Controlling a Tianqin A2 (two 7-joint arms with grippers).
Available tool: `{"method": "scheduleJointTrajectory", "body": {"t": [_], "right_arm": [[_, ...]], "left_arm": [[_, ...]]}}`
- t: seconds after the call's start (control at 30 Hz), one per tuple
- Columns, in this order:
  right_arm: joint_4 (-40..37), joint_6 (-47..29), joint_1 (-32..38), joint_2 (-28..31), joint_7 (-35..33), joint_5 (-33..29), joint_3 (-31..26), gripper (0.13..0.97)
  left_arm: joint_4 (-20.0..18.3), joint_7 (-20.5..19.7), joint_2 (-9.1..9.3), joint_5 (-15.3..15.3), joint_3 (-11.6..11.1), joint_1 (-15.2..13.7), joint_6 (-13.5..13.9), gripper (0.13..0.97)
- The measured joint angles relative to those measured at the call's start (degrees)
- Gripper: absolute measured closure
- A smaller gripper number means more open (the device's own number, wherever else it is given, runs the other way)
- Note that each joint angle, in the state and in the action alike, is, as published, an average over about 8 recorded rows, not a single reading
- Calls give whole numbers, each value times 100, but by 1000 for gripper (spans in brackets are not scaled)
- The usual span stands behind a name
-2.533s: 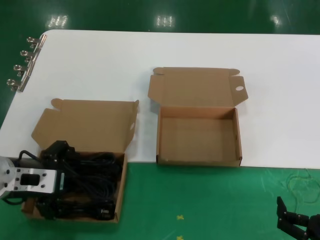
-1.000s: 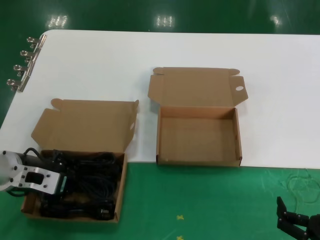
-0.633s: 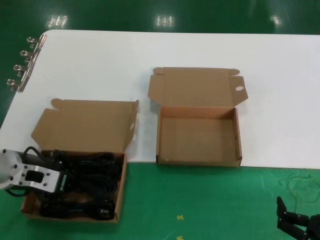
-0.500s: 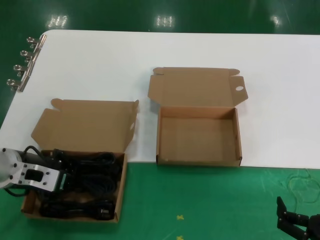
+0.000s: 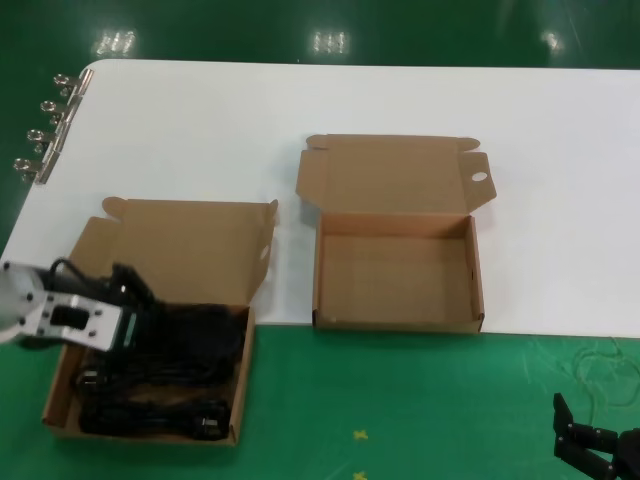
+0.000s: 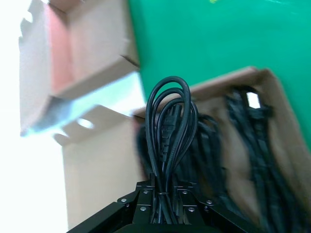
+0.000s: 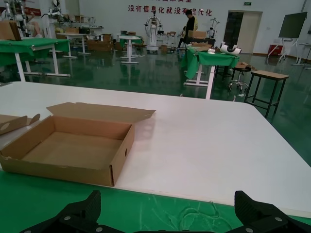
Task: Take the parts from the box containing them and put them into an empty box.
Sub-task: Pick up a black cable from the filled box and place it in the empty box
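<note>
The robot's left gripper will release the black power cord slantwise in the right half [image 5: 418, 279] [image 6: 95, 29] of the empty carton.
My left gripper [image 5: 135, 300] is shut on one black power cord [image 6: 170, 121] and holds it lifted over the left carton [image 5: 240, 400], whose lid has an ear with an oval hole. In the left wrist view the cord's loop sticks out past the closed gripper [image 6: 167, 196]. More coiled cords [image 5: 150, 412] lie in that carton, and they also show in the left wrist view [image 6: 243, 145]. The empty carton [image 5: 478, 280] with an oval-holed lid ear stands open to the right; it also shows in the right wrist view [image 7: 121, 155]. My right gripper [image 5: 592, 450] is open and idle at the near right, as the right wrist view [image 7: 167, 228] shows too.
The cartons sit at the front edge of a white table [image 5: 400, 100], partly on a green mat [image 5: 400, 400]. Several metal binder clips [image 5: 45, 130] line the table's left edge. A loose pale thread [image 5: 600, 365] lies on the mat near my right gripper.
My left gripper closed on a cord down in the left carton and has now risen with it, shifting toward the carton's lid. The right arm has not moved.
</note>
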Motion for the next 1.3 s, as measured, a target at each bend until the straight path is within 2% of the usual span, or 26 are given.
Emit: {"method": "scheduleJointTrajectory", "body": {"t": [0.1, 0.2, 0.3, 0.4, 0.47, 0.57, 0.7, 0.8, 0.9, 1.0, 1.17, 1.23, 1.3], "right_arm": [[0, 0, 0, 0, 0, 0, 0, 129], [0, 0, 0, 0, 0, 0, 0, 129], [0, 0, 0, 0, 0, 0, 0, 129], [0, 0, 0, 0, 0, 0, 0, 129], [0, 0, 0, 0, 0, 0, 0, 129], [0, 0, 0, 0, 0, 0, 0, 129], [0, 0, 0, 0, 0, 0, 0, 129], [0, 0, 0, 0, 0, 0, 0, 129], [0, 0, 0, 0, 0, 0, 0, 129], [0, 0, 0, 0, 0, 0, 0, 129], [0, 0, 0, 0, 0, 0, 0, 129], [0, 0, 0, 0, 0, 0, 0, 129], [0, 0, 0, 0, 0, 0, 0, 129]], "left_arm": [[-173, -80, 26, -13, -35, -83, 5, 889], [-277, -150, 129, -34, -57, -195, -9, 889], [-277, -215, 321, -39, -39, -330, -24, 889], [-143, -252, 610, -22, 22, -506, -54, 889], [42, -244, 855, -2, 77, -645, -97, 889], [508, -147, 1326, 29, 170, -900, -224, 890], [1398, 119, 2068, 28, 264, -1274, -496, 890], [2069, 340, 2584, -96, 387, -1528, -732, 890], [2561, 472, 2977, -423, 728, -1728, -981, 890], [2797, 480, 3212, -944, 1348, -1864, -1242, 890], [2886, 401, 3392, -1818, 2485, -2010, -1679, 890], [2903, 398, 3423, -2045, 2809, -2049, -1815, 890], [2931, 417, 3440, -2191, 3024, -2078, -1924, 890]]}}
